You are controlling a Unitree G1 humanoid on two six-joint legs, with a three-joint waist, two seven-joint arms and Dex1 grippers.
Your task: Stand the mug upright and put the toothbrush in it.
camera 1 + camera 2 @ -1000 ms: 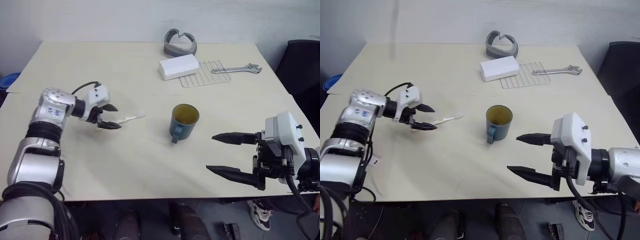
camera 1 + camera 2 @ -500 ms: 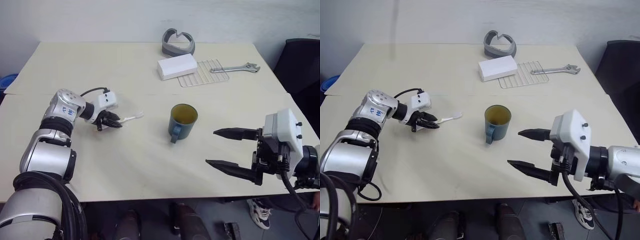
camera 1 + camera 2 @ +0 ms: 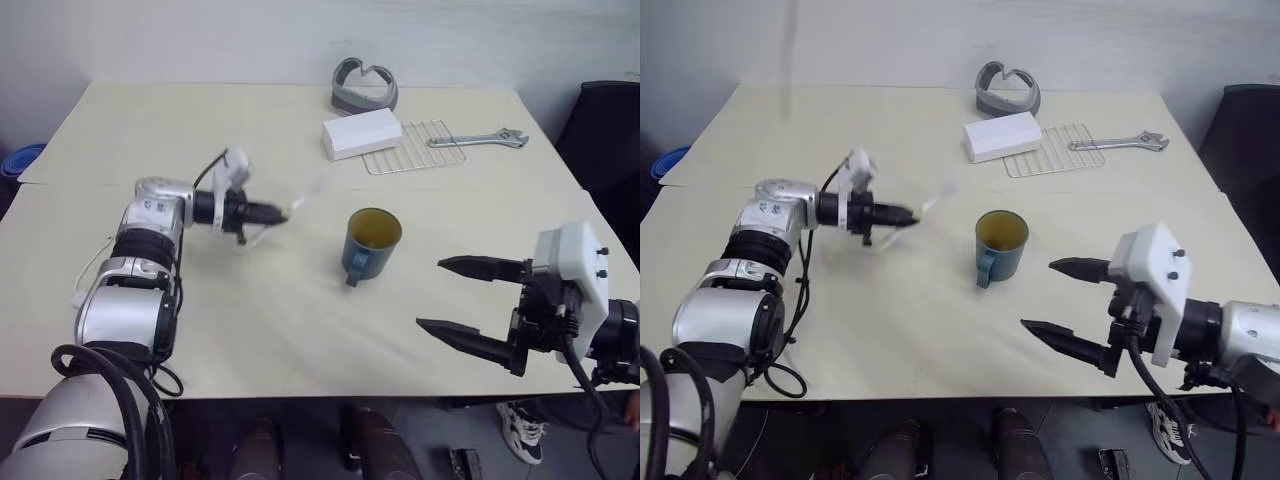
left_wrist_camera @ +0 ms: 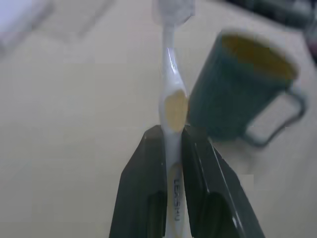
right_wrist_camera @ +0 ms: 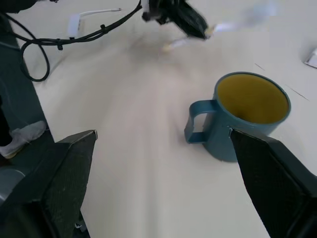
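Next, my left gripper puts the pale toothbrush down, bristles up, in the yellowish inside of the dark teal mug (image 3: 376, 228) (image 4: 260, 57).
The dark teal mug (image 3: 370, 243) stands upright near the table's middle, its handle toward the front and its yellowish inside showing. My left gripper (image 3: 280, 213) is shut on the pale toothbrush (image 4: 171, 94) and holds it off the table. The bristle end (image 3: 308, 192) points up and to the back right, past the mug, a short way to its left. In the left wrist view the two black fingers (image 4: 148, 173) pinch the handle, with the mug (image 4: 237, 89) just beyond. My right gripper (image 3: 430, 293) hangs open at the front right, to the right of the mug, with nothing between its fingers.
At the back of the table lie a white box (image 3: 361, 133), a wire rack (image 3: 415, 147), a wrench (image 3: 480, 140) and a grey curved band (image 3: 364, 87). A black chair (image 3: 612, 130) stands off the right edge. A thin white cord (image 5: 94, 12) lies near the left arm.
My left gripper closed on the toothbrush, lifted it off the table and carried it right toward the mug, turning its bristle end up. The right gripper stayed in place, open.
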